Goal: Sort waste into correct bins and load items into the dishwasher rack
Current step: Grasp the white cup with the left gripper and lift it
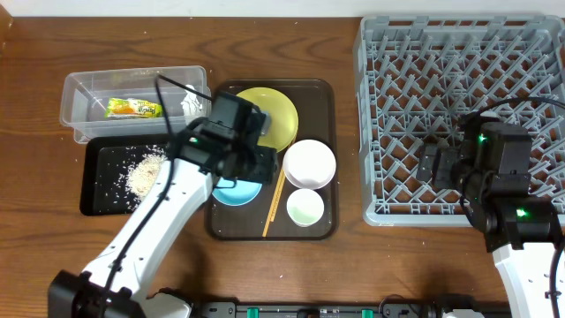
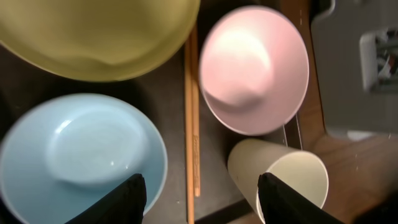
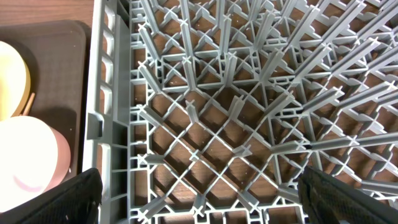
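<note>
The small white cup's rim (image 1: 290, 209) (image 2: 260, 188), on the side facing the chopsticks, is next for my left gripper to go to and close on.
My left gripper (image 1: 256, 168) (image 2: 202, 202) is open and empty, hovering over the dark brown serving tray (image 1: 325, 97). Below it lie the thin wooden chopsticks (image 2: 191, 112) (image 1: 275, 201), between the light blue bowl (image 2: 81, 155) (image 1: 237, 192) and the small white cup (image 2: 292, 171) (image 1: 305, 208). The white bowl (image 1: 309, 163) (image 2: 255, 68) and the yellow plate (image 1: 274, 113) (image 2: 93, 31) are on the same tray. My right gripper (image 1: 431, 165) (image 3: 202, 199) is open and empty above the grey dishwasher rack (image 1: 459, 53) (image 3: 205, 93), near its left edge.
The clear tub (image 1: 84, 88) at the back left holds the green-and-yellow wrapper (image 1: 134, 108) and the white tissue (image 1: 190, 106). The black tray (image 1: 99, 196) in front of it holds rice grains (image 1: 146, 172). The right wrist view shows the white bowl (image 3: 25, 155) beside the rack.
</note>
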You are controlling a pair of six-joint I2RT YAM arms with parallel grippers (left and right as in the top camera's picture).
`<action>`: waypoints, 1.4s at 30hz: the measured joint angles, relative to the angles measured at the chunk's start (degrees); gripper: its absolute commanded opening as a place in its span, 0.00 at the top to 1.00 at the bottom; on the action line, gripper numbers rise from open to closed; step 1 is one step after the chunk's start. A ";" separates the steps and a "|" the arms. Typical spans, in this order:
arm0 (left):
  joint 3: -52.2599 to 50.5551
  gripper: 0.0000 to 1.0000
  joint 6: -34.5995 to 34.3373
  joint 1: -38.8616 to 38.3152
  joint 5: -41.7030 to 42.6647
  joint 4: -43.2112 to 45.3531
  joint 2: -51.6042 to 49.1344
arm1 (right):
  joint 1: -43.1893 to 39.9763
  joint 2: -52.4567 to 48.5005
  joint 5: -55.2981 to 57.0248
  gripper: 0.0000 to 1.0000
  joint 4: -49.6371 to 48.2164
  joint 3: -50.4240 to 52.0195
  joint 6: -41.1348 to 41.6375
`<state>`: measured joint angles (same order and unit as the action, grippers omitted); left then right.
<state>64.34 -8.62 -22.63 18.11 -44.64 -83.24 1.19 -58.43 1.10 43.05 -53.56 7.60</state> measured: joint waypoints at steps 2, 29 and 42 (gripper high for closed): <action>-0.28 0.39 0.00 -1.79 0.02 -0.02 -0.74 | 0.00 0.00 0.00 0.01 0.00 0.00 0.02; -0.63 0.94 -0.59 -5.84 2.01 -3.65 -6.84 | 0.00 0.00 2.01 0.01 -1.18 0.00 0.00; 1.44 0.94 -8.85 16.79 36.46 24.44 -7.13 | 0.00 -7.93 -29.24 0.01 -7.04 -0.11 -4.98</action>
<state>65.78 -17.47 -5.85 54.57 -20.21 -90.37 1.19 -66.37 -28.14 36.01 -53.67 2.61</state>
